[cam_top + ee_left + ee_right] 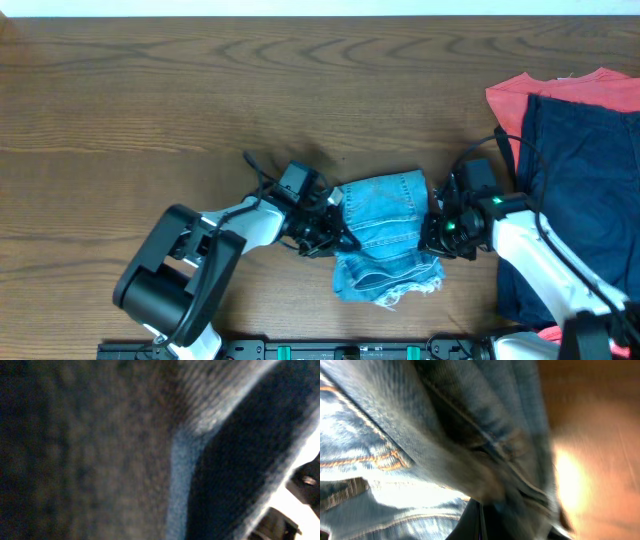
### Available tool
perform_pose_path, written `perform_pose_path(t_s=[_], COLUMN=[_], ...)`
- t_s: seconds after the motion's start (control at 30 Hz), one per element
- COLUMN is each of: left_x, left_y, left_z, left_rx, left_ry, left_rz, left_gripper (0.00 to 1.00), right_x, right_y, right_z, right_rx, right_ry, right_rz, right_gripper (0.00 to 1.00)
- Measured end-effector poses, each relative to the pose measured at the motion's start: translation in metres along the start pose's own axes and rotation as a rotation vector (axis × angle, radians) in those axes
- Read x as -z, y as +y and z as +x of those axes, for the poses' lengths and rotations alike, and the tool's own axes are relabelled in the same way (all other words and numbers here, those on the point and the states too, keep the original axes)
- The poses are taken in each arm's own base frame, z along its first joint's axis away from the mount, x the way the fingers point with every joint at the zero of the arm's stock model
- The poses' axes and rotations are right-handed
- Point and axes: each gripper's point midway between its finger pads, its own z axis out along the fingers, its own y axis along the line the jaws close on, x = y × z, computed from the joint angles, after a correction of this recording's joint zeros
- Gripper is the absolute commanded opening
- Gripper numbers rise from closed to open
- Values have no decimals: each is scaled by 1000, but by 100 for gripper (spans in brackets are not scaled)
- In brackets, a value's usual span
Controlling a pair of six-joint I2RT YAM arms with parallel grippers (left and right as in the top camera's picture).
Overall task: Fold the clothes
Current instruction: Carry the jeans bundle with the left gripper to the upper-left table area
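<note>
The robot's left gripper will release the light-blue jeans, now bunched at the table's front middle, near the table's far corner, across from the red-orange garment [160,121].
The light-blue jeans [385,215] lie bunched in a small folded stack at the table's front middle, with frayed whitish hems [410,292] at the front. My left gripper [338,232] is at the stack's left edge and my right gripper [432,228] is at its right edge, both in the fabric. Denim [100,450] fills the left wrist view and hides the fingers. The right wrist view shows blurred denim with orange stitching [395,435] draped over a dark finger [480,520].
A dark navy garment [585,180] lies over a red-orange garment [520,92] at the right edge, right beside my right arm. The wooden table [200,100] stretches to the left and back.
</note>
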Motion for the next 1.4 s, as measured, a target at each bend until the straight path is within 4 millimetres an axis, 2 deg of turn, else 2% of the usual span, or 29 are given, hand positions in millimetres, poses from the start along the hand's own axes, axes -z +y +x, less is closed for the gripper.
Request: perform_pose_path(t_s=[0.13, 0.23, 0.37, 0.43, 0.47, 0.53, 0.6, 0.67, 0.73, 0.83, 0.93, 1.03, 1.1, 1.2, 1.3, 1.4], left_x=[31, 69, 152, 201, 226, 264, 296, 319, 333, 340, 344, 357, 371, 381, 375, 362], left_y=[6, -7, -39, -43, -38, -19, 11, 43, 75, 120, 151, 169, 178, 190, 201, 203], left_z=[-4, -30, -90, -119, -131, -146, -156, -168, -179, -188, -190, -187, -185, -178, -164, -145], left_rx=[42, -3, -123, -144, -137, -92, -14, 58, 121, 212, 278, 310, 323, 358, 419, 467], left_ry=[-41, -175, -474, -636, -716, -840, -947, -1030, -1082, -1113, -1130, -1167, -1213, -1235, -1188, -1107], left_rz=[-9, 35, 128, 155, 158, 142, 108, 79, 62, 49, 45, 38, 26, 25, 29, 16], left_gripper=[6, 6, 6, 6, 6, 6, 6, 6, 6, 7, 11, 49, 66, 96, 98, 98], right_x=[30, 58, 88, 94, 96, 96, 96, 96, 96, 96, 96, 96, 96, 96, 96, 96], right_y=[14, 32, 49, 51, 52, 52, 52, 52, 52, 53, 52, 52, 52, 52, 52, 52], right_z=[-7, -19, -28, -27, -27, -27, -27, -27, -28, -29, -28, -29, -28, -28, -28, -28], right_rx=[36, 80, 108, 106, 103, 99, 96, 95, 94, 95, 95, 94, 95, 95, 95, 94], right_ry=[-95, -204, -315, -337, -343, -345, -344, -344, -348, -351, -350, -350, -350, -350, -351, -350], right_rz=[-38, -88, -142, -154, -158, -160, -160, -160, -162, -163, -163, -163, -163, -163, -163, -163], right_gripper=[1, 1, 1, 1, 1, 1, 1, 1, 1, 1, 1, 1, 1, 1, 1, 1])
